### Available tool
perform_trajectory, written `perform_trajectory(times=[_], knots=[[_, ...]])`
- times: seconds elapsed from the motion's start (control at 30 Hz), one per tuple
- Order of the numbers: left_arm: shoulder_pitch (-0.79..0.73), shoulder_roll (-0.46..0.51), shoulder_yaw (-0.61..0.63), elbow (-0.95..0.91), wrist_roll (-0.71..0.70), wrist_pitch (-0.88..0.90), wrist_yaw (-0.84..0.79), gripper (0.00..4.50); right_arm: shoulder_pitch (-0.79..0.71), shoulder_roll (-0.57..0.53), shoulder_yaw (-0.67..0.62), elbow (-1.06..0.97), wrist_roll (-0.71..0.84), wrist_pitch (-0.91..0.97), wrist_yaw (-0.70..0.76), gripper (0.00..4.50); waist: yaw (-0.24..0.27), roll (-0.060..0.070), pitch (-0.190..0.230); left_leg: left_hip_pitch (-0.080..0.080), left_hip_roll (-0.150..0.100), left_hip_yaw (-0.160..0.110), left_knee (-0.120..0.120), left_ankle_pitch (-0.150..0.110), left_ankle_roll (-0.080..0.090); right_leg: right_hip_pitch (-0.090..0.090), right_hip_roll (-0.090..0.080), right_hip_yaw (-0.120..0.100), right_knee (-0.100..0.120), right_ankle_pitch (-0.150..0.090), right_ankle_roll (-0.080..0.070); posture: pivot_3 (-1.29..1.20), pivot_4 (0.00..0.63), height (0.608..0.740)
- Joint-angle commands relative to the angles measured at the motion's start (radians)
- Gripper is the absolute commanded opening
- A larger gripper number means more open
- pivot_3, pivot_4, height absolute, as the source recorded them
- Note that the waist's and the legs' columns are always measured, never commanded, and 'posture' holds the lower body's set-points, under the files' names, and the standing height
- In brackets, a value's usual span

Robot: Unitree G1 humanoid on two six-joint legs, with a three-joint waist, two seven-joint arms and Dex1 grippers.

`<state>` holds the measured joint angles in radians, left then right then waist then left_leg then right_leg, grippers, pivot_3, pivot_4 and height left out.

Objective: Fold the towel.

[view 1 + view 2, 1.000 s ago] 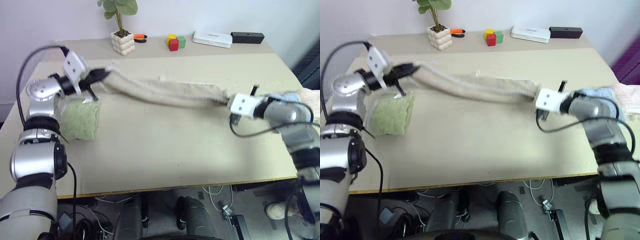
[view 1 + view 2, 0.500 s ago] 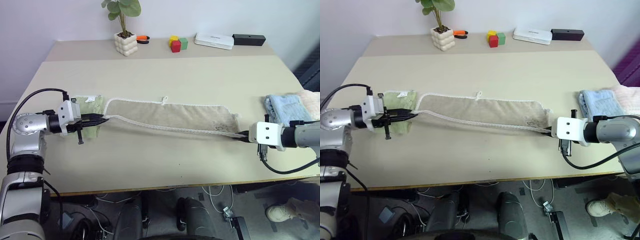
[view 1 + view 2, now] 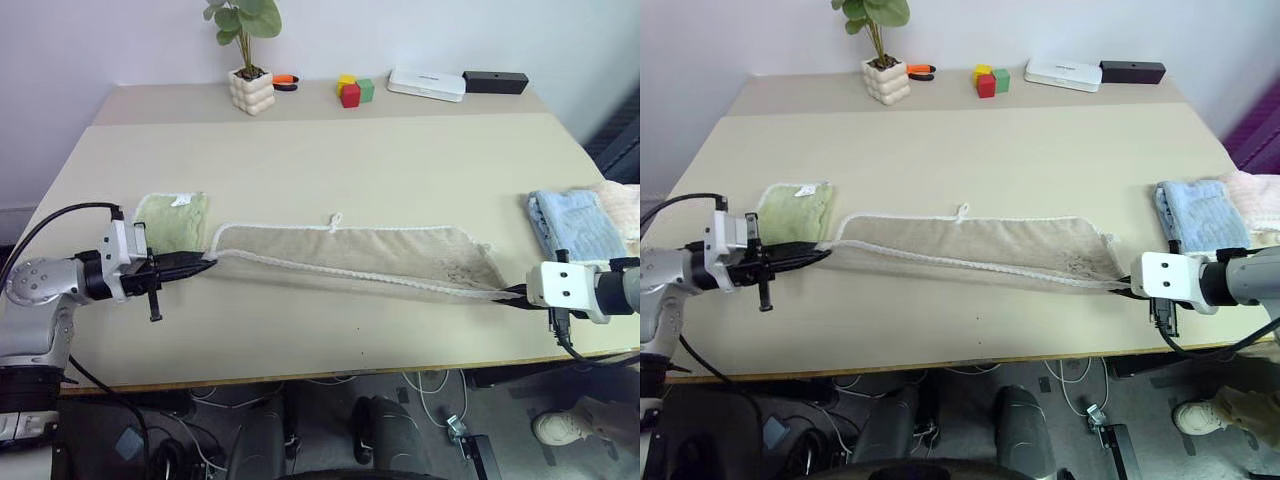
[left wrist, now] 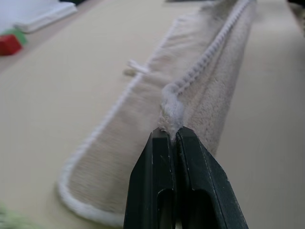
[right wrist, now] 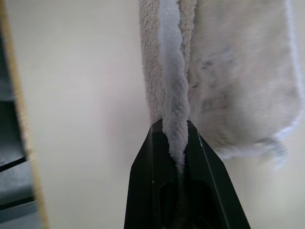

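Note:
I will let go of the beige towel's near corner with my left gripper on its far corner (image 3: 225,224) (image 4: 69,179) beside the green folded towel.
The beige towel (image 3: 350,252) lies stretched across the front half of the table, its far edge with a small loop resting flat and its whitish corded near edge pulled taut between both hands. My left gripper (image 3: 205,264) is shut on the towel's left near corner, the cord pinched between its black fingers (image 4: 159,162). At the right, close to the table's front edge, my right gripper (image 3: 515,294) is shut on the other near corner, with the cord (image 5: 174,119) running up out of its fingertips.
A green folded towel (image 3: 172,219) lies just behind my left gripper. A light blue folded towel (image 3: 568,223) sits at the right edge. Along the back stand a potted plant (image 3: 247,62), coloured blocks (image 3: 352,89), a white box (image 3: 426,82) and a black bar (image 3: 494,80).
Both grippers have come down and back toward the table's front edge, drawing the towel from a raised bundled strip into a long flat band on the table.

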<state>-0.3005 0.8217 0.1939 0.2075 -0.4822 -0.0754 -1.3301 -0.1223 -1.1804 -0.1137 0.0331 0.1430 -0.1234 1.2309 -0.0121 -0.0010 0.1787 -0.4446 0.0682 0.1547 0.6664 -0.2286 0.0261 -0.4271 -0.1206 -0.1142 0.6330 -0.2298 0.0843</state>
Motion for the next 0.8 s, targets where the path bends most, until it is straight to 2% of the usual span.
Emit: perform_trajectory(times=[0.03,0.2,0.37,0.8], knots=[[-0.068,-0.005,0.037,0.060,0.004,-0.006,0.039,0.00,-0.069,0.022,0.019,0.045,-0.034,-0.003,-0.036,0.03,0.001,0.000,0.000,0.000,0.000,0.000,0.000,0.000,0.000,0.000,0.000,0.000,0.000,0.000,0.000,0.00,0.150,0.740],[-0.206,-0.044,0.016,0.276,0.090,-0.133,0.085,0.00,-0.243,0.100,0.105,0.201,-0.141,-0.094,-0.115,0.03,-0.001,0.000,0.000,0.000,-0.001,0.003,0.000,0.003,-0.004,0.000,0.000,0.000,0.000,0.002,0.003,0.00,0.150,0.740],[-0.275,-0.082,-0.003,0.412,0.128,-0.198,0.090,0.00,-0.368,0.158,0.172,0.314,-0.199,-0.144,-0.148,0.03,-0.002,0.000,0.000,0.000,-0.001,0.006,0.000,0.003,-0.005,0.000,0.000,0.000,0.000,0.002,0.003,0.00,0.150,0.740],[-0.299,-0.166,-0.018,0.523,0.194,-0.188,0.193,0.00,-0.563,0.246,0.284,0.565,-0.356,-0.266,-0.259,0.03,-0.004,0.000,0.000,0.000,-0.001,0.007,0.000,0.004,-0.005,0.000,0.000,0.000,0.001,0.002,0.004,0.00,0.150,0.740]])
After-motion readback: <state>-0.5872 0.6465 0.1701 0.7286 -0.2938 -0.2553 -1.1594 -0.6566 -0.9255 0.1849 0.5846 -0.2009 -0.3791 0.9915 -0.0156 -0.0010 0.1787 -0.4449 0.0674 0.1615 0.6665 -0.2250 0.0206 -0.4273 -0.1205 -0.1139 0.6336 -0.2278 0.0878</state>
